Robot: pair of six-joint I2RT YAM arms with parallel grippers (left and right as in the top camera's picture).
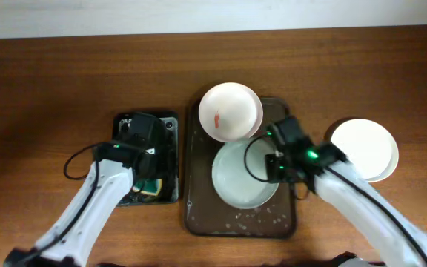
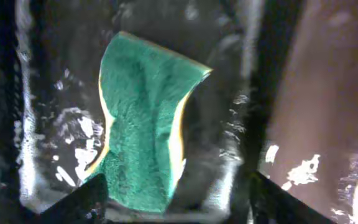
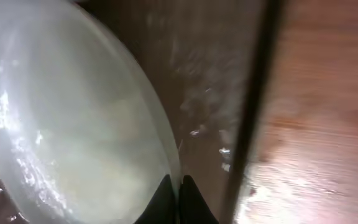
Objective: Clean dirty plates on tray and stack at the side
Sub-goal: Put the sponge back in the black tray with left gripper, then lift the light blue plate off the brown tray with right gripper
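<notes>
I need to set the pale grey-green plate onto the white plate on the wooden table (image 1: 364,150) with my right gripper.
The dark brown tray (image 1: 199,215) lies mid-table. A white plate (image 1: 230,111) with a red smear rests on its far end. A pale grey-green plate (image 1: 239,178) lies in its middle, wet and glossy in the right wrist view (image 3: 73,124). A second white plate (image 1: 362,148) sits on the table to the right of the tray. My right gripper (image 1: 276,159) is shut on the grey-green plate's right rim, the fingers (image 3: 179,196) pinching its edge. My left gripper (image 1: 143,148) hangs open (image 2: 179,208) over the green-yellow sponge (image 2: 145,118).
The sponge (image 1: 151,189) lies in a small, wet black tray (image 1: 170,126) left of the brown tray. White flecks dot the brown tray's near end (image 1: 262,219). Wooden table (image 3: 322,124) borders the tray's right rim.
</notes>
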